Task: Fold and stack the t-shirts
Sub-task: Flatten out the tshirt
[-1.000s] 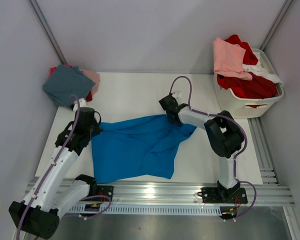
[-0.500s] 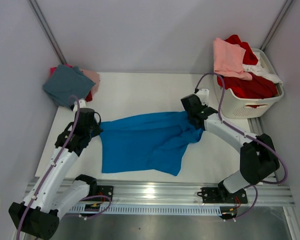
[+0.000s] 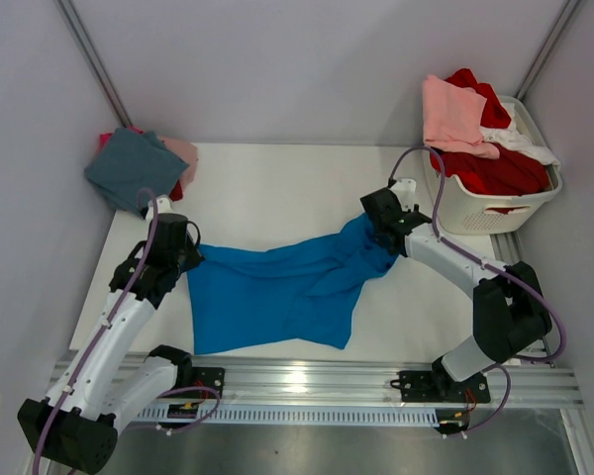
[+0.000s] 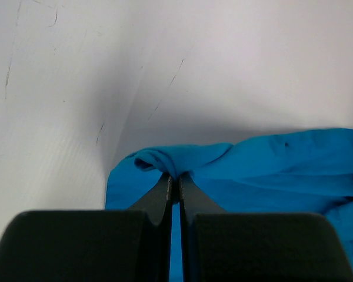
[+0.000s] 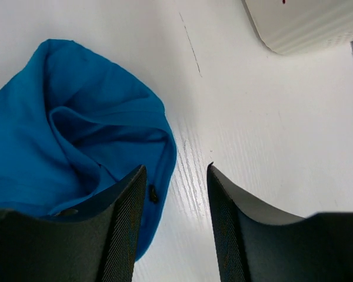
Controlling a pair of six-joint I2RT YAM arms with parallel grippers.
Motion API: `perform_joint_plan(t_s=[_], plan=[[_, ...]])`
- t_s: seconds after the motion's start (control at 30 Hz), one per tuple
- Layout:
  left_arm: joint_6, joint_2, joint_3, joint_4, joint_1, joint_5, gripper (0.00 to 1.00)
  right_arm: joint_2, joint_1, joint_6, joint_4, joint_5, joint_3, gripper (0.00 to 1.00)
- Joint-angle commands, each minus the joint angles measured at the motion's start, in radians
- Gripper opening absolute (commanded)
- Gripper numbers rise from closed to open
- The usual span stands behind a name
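Note:
Next, my right gripper grabs the fold (image 3: 335,253) along the far edge of the bright blue t-shirt, between the shirt's middle and its bunched end.
A bright blue t-shirt (image 3: 277,287) lies spread and rumpled across the middle of the table. My left gripper (image 3: 190,259) is shut on its left edge; in the left wrist view the jaws pinch a blue fold (image 4: 165,161). At the shirt's right end my right gripper (image 3: 389,242) stands open just above the table. In the right wrist view the blue cloth (image 5: 82,135) lies bunched beside the left finger (image 5: 126,223), with bare table between the fingers. A folded dusty teal t-shirt (image 3: 134,166) tops a small stack at the back left, over pale pink (image 3: 183,150) and red cloth.
A white slatted laundry basket (image 3: 490,208) stands at the back right, holding pink (image 3: 452,114), red (image 3: 490,168) and white tees. Its corner (image 5: 306,23) shows in the right wrist view. Metal rails run along the table's near edge and right side.
My right gripper carried the shirt's right end to the right, then opened and let it go. The blue cloth has dropped and slackened. The left gripper kept its grip and stayed put.

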Motion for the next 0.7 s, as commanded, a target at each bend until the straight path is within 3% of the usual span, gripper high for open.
perform_joint_plan(t_s=[0.0, 0.17, 0.27, 0.47, 0.67], plan=[[-0.024, 0.001, 0.001, 0.023, 0.011, -0.01, 0.02, -0.002, 0.003, -0.002, 0.043, -0.043, 0.008, 0.5], [-0.025, 0.007, 0.001, 0.027, 0.009, -0.004, 0.03, 0.041, 0.021, -0.004, 0.125, -0.204, 0.03, 0.5], [-0.03, 0.011, 0.003, 0.026, 0.009, -0.001, 0.03, 0.148, 0.067, -0.019, 0.109, -0.263, 0.096, 0.49], [-0.031, 0.013, 0.001, 0.026, 0.009, 0.005, 0.02, 0.386, 0.168, -0.042, 0.001, -0.194, 0.329, 0.47], [-0.03, -0.001, -0.003, 0.024, 0.011, -0.005, 0.03, 0.492, 0.213, -0.063, -0.074, -0.129, 0.46, 0.45]])
